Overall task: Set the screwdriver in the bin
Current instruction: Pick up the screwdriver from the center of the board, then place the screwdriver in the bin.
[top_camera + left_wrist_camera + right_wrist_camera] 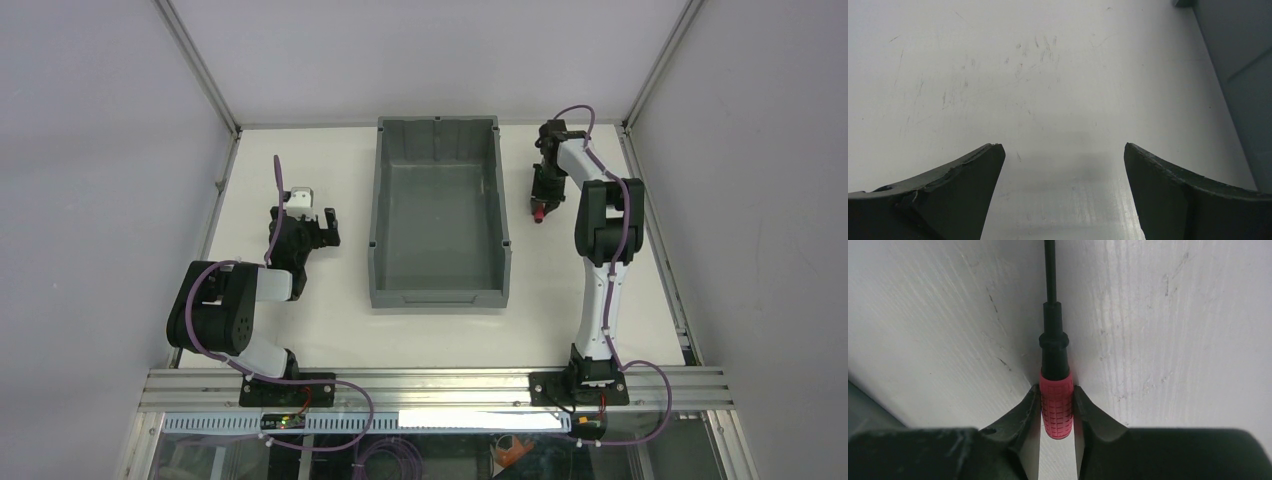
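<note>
Next, my right gripper sets the screwdriver down for me, placing it on the middle of the dark grey bin's bottom (439, 212).
The screwdriver (1056, 407) has a red ribbed handle and a thin black shaft that points away from the wrist. My right gripper (1056, 390) is shut on the red handle, low over the white table. In the top view this gripper (541, 200) is just right of the bin's far right wall, with the red handle (540, 214) showing at its tip. The dark grey bin (376, 210) stands mid-table and looks empty. My left gripper (322, 232) is open and empty to the left of the bin, its jaws wide apart over bare table (1063, 147).
The bin's outer wall (1243, 75) fills the right edge of the left wrist view. Grey enclosure walls and metal rails (215, 100) border the white table. The right arm (605, 240) stands along the table's right side.
</note>
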### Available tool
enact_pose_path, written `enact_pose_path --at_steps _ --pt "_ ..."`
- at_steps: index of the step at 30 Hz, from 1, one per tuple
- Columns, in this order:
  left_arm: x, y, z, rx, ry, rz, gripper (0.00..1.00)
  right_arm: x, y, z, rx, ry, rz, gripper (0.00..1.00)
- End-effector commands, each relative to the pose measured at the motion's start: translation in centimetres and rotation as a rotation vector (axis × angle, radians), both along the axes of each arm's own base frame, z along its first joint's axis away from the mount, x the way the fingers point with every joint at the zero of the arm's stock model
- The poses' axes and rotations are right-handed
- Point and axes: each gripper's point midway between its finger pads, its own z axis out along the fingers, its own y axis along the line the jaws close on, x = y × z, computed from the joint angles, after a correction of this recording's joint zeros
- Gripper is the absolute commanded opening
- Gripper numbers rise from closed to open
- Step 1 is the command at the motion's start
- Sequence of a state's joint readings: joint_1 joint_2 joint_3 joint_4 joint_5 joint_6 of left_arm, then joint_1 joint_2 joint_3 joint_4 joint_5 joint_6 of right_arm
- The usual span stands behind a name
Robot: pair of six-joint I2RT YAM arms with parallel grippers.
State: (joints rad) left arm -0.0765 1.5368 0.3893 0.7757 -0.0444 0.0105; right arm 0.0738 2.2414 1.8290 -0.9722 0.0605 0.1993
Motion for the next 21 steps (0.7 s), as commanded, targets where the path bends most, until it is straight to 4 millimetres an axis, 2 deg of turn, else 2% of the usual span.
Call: enact_pose_path --at_steps 1,17,21 --pt "0.3 0.1 1.6 -0.016 -0.054 -0.002 0.99 1.1 -0.8 5.2 -0.036 -0.103 0.006 0.13" --pt "0.3 0.1 1.6 -0.016 -0.053 -0.002 0.99 1.3 -1.4 14.5 -0.056 -0.257 -0.001 0.13" --pt "0.3 0.1 1.6 -0.015 -0.053 -0.002 0.99 1.2 -0.9 16.8 -0.027 -0.298 0.005 0.13"
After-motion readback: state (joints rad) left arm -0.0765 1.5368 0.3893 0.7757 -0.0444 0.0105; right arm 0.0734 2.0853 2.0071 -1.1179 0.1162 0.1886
